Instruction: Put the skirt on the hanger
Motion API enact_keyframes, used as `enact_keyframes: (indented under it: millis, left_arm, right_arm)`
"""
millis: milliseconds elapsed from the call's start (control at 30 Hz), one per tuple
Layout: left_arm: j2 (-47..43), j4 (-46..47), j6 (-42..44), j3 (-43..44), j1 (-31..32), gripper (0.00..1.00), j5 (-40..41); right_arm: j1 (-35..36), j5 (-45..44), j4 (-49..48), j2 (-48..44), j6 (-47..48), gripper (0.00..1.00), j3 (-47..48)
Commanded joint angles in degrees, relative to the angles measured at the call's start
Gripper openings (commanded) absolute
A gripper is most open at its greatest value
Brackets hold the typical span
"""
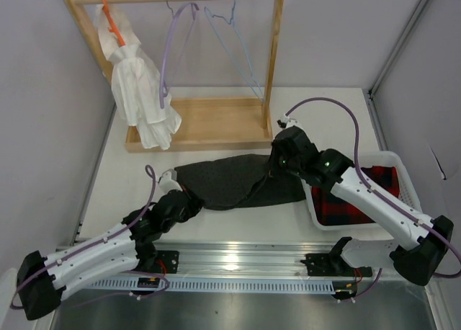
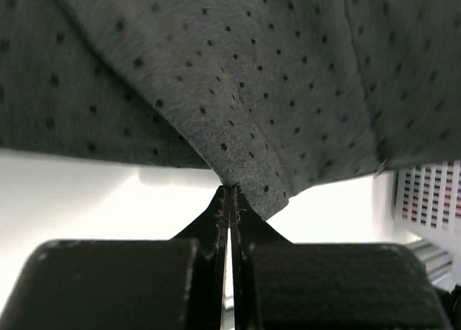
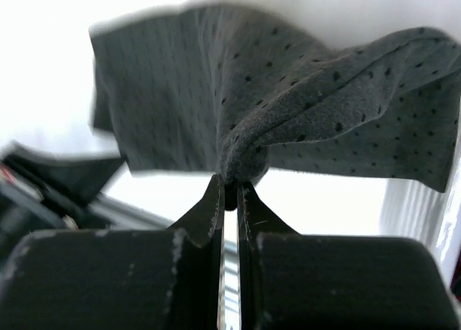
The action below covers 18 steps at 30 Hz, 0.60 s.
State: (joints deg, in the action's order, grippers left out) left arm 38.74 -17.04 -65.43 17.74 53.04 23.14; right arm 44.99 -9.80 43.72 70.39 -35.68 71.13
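Observation:
Left fingers pinch just a sliver of the skirt's near edge; they should open and take a fuller fold (image 2: 248,173) close by before lifting.
The dark grey dotted skirt (image 1: 238,180) is stretched between my two grippers over the middle of the table. My left gripper (image 1: 189,197) is shut on its left edge; in the left wrist view (image 2: 231,187) the cloth (image 2: 238,92) fills the top. My right gripper (image 1: 276,159) is shut on a bunched fold at the right end; the right wrist view (image 3: 230,184) shows the skirt (image 3: 288,121) hanging from the tips. The thin light-blue hanger (image 1: 234,45) hangs on the wooden rail at the back, right of centre.
A wooden rack (image 1: 270,63) stands at the back with a lavender hanger (image 1: 173,45) and an orange hanger (image 1: 112,20) bearing a white garment (image 1: 140,92). A white basket (image 1: 403,175) with a red-and-black plaid garment (image 1: 346,204) stands at the right. A metal rail (image 1: 238,261) runs along the near edge.

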Motion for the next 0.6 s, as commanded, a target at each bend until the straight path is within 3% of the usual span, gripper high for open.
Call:
enact_keyframes:
  millis: [0, 333, 367, 400, 467, 567]
  left_arm:
    - [-1.92, 0.25, 6.53, -0.77, -6.69, 0.0, -7.04]
    - [10.82, 11.5, 8.82, -2.97, -7.6, 0.02, -14.17]
    - [11.18, 11.59, 9.35, -2.8, -7.51, 0.2, -14.17]
    - [11.18, 11.59, 9.35, -2.97, -7.51, 0.2, -14.08]
    - [10.31, 11.41, 9.7, -2.88, -7.51, 0.35, -13.91]
    - [7.33, 11.41, 9.71, -3.41, -7.42, 0.41, -13.73]
  right_arm:
    - [1.24, -1.53, -2.32, -2.01, -3.43, 0.0, -4.06]
    - [2.2, -1.62, -3.82, -4.21, -5.36, 0.0, -12.16]
    - [2.29, -1.97, -3.82, -4.12, -5.45, 0.0, -12.33]
    - [2.29, -1.97, -3.82, -4.12, -5.45, 0.0, -12.33]
    - [2.47, -2.06, -3.91, -4.03, -5.36, 0.0, -12.42]
    - [2.38, -1.98, -4.26, -3.68, -5.36, 0.0, -12.42]
